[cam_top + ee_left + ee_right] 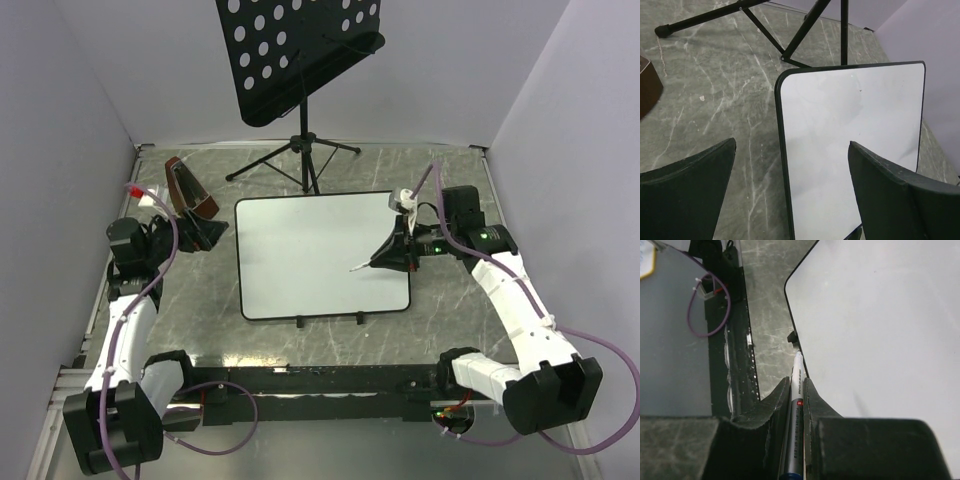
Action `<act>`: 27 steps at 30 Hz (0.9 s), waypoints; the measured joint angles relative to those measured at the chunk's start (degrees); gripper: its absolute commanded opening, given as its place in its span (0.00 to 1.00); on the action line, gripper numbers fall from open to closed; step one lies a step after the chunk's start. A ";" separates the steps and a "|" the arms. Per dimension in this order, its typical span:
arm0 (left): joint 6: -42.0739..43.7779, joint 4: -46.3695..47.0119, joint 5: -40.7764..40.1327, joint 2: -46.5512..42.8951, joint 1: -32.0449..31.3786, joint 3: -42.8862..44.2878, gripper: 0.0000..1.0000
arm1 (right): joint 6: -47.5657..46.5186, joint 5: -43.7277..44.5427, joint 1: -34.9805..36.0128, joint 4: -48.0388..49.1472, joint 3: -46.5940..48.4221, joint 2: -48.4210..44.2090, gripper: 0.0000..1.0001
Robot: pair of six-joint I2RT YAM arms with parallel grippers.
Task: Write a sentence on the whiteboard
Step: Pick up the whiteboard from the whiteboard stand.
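The left gripper needs to close on the black rim of the whiteboard, on its side edge point(238, 215) point(779, 104) near the far corner by the brown wedge-shaped object.
The whiteboard point(320, 255) stands propped up at a slant on the marble table, white with a thin black rim and two small black clips point(300, 322) on its near edge. No sentence shows on it; the surface is blank in every view. My right gripper point(392, 255) is shut on a silver marker point(796, 405), whose tip hangs over the board's right part point(353, 268), well in from the clips point(792, 336) and the rim. My left gripper point(205, 232) is open at the board's left side, and the board's left edge point(782, 150) is still beyond its fingertips point(695, 190).
A black perforated music stand point(300, 50) rises behind the board, its tripod legs point(300, 155) reaching close to the far edge. A brown wedge-shaped object point(188, 190) sits at the left, by the left gripper. Grey walls enclose the table on three sides.
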 measured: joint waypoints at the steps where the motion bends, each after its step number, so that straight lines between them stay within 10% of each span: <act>1: -0.02 -0.26 -0.02 -0.39 0.00 0.00 0.97 | -0.13 0.70 0.94 0.44 0.07 0.00 0.00; 27: -0.46 -7.85 -2.80 -3.41 0.00 0.96 0.97 | 1.77 15.91 21.44 6.84 3.41 4.74 0.00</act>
